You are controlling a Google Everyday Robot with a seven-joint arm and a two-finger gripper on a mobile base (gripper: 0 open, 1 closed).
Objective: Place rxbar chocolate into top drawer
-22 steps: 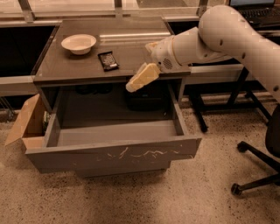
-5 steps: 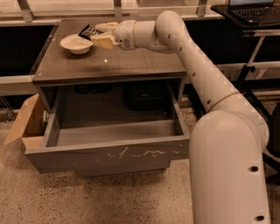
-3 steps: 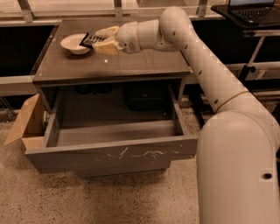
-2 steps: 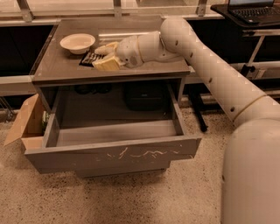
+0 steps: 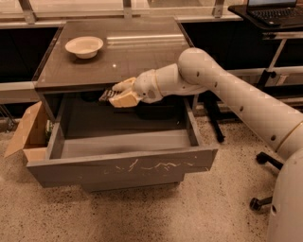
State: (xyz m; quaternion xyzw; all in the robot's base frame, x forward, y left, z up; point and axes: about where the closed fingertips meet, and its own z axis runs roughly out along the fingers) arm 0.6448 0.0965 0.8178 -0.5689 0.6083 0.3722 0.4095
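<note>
The rxbar chocolate, now held above the open drawer, will be let go by my gripper near the middle of the open top drawer's grey bottom (image 5: 115, 134).
My gripper (image 5: 117, 93) is shut on the rxbar chocolate (image 5: 106, 95), a small black-wrapped bar that shows between my pale fingers (image 5: 124, 99). I hold it just past the cabinet top's front edge, above the rear left part of the open top drawer (image 5: 123, 165). The drawer is a wide grey box pulled out, its front panel marked with pale scratches. The bar hangs in the air above the drawer's inside.
A white bowl (image 5: 84, 46) sits on the cabinet top (image 5: 137, 52) at the back left. A brown cardboard box (image 5: 28, 132) stands on the floor left of the drawer. An office chair base (image 5: 265, 189) is at the right. A laptop (image 5: 274, 7) sits at the far right.
My gripper has carried the bar from beside the bowl, forward and down off the cabinet top, to above the open drawer.
</note>
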